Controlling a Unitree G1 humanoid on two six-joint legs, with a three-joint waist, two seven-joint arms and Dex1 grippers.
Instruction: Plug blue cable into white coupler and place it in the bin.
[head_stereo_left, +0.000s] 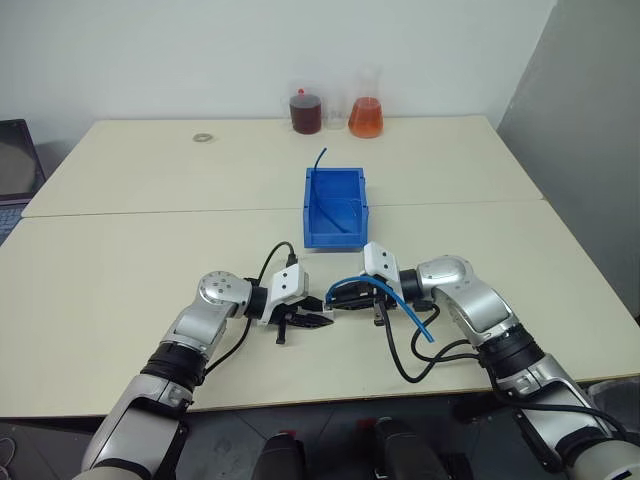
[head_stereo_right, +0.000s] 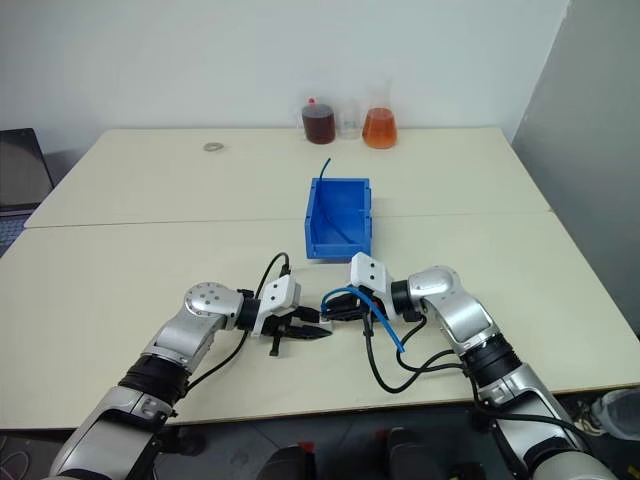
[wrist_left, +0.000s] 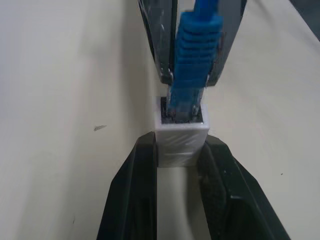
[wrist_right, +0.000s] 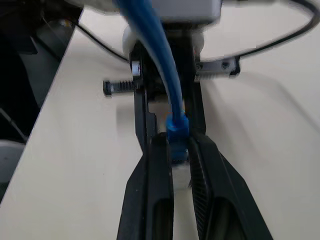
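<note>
Next, I release the blue cable and white coupler with my right gripper inside the blue bin (head_stereo_left: 338, 206), beside the short darker blue cable. The cable and coupler are now just in front of the bin.
My two grippers meet tip to tip over the table's near middle, just in front of the bin (head_stereo_left: 333, 241). The left gripper (wrist_left: 180, 150) is shut on the white coupler (wrist_left: 181, 137), a small white block with its socket facing away from the wrist. The blue cable (head_stereo_left: 415, 315) has its ribbed plug (wrist_left: 194, 60) seated in that socket. On the plug end the right gripper (wrist_right: 177, 142) is shut, and the cable arches back over this gripper and hangs down beside the right forearm. The blue bin stands upright with its low lip toward me.
A short darker blue cable (head_stereo_left: 318, 160) sticks up out of the bin's back left corner. Flasks of dark red (head_stereo_left: 306, 110) and orange liquid (head_stereo_left: 366, 115) stand at the table's far edge. A small ring (head_stereo_left: 204, 137) lies far left, and a laptop (head_stereo_left: 15, 160) sits left of the table.
</note>
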